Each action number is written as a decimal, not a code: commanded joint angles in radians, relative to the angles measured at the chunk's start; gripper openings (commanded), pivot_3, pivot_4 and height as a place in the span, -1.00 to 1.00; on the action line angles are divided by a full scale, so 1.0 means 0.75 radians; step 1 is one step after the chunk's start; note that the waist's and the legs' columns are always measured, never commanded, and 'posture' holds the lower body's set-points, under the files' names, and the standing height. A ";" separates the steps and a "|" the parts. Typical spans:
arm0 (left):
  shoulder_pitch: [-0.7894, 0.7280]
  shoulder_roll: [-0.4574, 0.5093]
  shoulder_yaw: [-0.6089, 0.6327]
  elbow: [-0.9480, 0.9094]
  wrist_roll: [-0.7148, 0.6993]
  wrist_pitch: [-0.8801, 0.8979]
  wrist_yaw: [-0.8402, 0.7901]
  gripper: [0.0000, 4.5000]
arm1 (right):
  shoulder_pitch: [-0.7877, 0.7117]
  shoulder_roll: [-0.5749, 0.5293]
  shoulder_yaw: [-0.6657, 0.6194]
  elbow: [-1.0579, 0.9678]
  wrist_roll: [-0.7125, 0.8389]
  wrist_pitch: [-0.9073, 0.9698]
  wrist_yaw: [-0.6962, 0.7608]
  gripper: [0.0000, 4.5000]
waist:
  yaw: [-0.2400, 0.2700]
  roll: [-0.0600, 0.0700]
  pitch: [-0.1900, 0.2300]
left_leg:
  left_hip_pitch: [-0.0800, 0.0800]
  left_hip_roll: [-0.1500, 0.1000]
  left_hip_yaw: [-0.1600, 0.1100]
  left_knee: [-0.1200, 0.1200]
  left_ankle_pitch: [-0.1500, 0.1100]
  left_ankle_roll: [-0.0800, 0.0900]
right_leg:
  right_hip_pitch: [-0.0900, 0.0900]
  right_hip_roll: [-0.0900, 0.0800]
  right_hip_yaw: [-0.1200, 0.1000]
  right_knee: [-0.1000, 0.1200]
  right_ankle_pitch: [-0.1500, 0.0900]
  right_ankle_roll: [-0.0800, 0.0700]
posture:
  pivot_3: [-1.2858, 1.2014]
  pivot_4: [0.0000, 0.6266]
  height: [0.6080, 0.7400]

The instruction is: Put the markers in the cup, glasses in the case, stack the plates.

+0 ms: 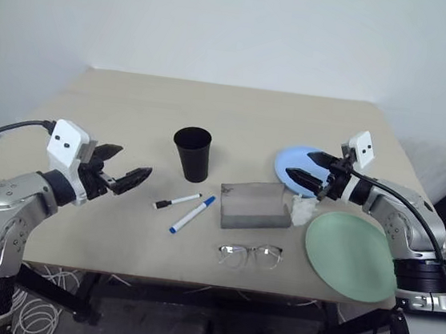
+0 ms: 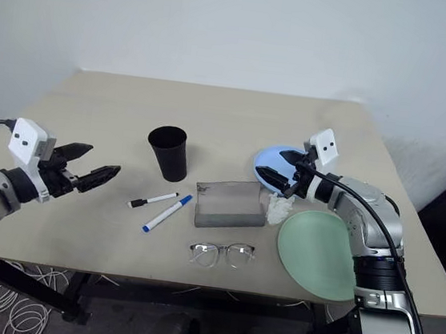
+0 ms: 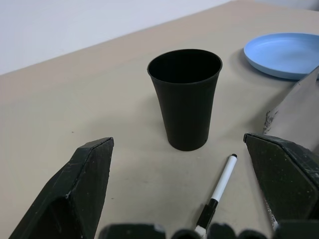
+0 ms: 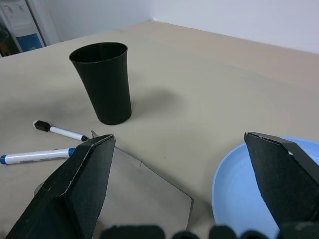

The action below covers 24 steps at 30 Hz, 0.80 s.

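Note:
My right gripper closes next on the rim of the mint green plate [image 1: 382, 234], on the side away from the grey case.
The black cup [image 1: 192, 153] stands upright mid-table. Just in front of it lie the black-capped marker [image 1: 176, 201] and the blue-capped marker [image 1: 192, 214]. The grey case [image 1: 254, 204] lies shut to their right, with the glasses [image 1: 250, 255] near the front edge. The light blue plate [image 1: 294, 169] sits behind the mint green plate [image 1: 352, 254]. My left gripper [image 1: 121, 167] hovers open left of the markers, pointing toward the cup [image 3: 185, 97]. My right gripper [image 1: 310, 168] hangs open over the blue plate [image 4: 259, 186], empty.
A crumpled white tissue [image 1: 302, 209] lies between the case and the green plate. The table's [image 1: 133, 108] back and left parts are bare. The green plate reaches close to the front right edge.

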 commanded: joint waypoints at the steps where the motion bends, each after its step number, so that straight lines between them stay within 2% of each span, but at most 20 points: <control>1: -0.036 0.017 0.019 -0.011 -0.005 -0.016 -0.002 0.98 | -0.024 -0.010 -0.030 -0.034 0.007 -0.025 0.001 1.00 | 0.000 0.000 0.000 | 0.000 0.000 0.000 0.000 0.000 0.000 | 0.000 0.000 0.001 0.000 0.000 0.000 | 0.03 -1.00 0.78; 10: -0.095 0.020 -0.041 0.036 0.008 -0.021 -0.023 0.98 | 0.048 -0.075 -0.075 -0.116 0.032 0.019 0.005 1.00 | 0.001 0.000 0.000 | -0.001 0.001 0.000 -0.001 0.000 0.000 | -0.001 -0.001 0.005 -0.002 0.000 -0.002 | 0.03 -1.00 0.78; 17: -0.108 -0.055 -0.118 0.028 0.019 -0.058 -0.007 0.98 | 0.055 -0.204 -0.087 -0.097 0.016 0.029 0.071 1.00 | 0.002 0.000 0.000 | -0.001 0.001 0.002 -0.001 -0.001 0.000 | -0.002 -0.001 0.006 -0.002 0.001 -0.002 | 0.03 -1.00 0.78; 24: -0.124 -0.070 -0.160 0.040 0.033 -0.075 -0.019 0.98 | 0.070 -0.318 -0.101 -0.039 0.004 0.012 0.151 1.00 | 0.002 -0.001 0.000 | -0.001 0.001 0.003 -0.002 -0.001 0.001 | -0.002 -0.001 0.007 -0.002 0.001 -0.002 | 0.03 -1.00 0.78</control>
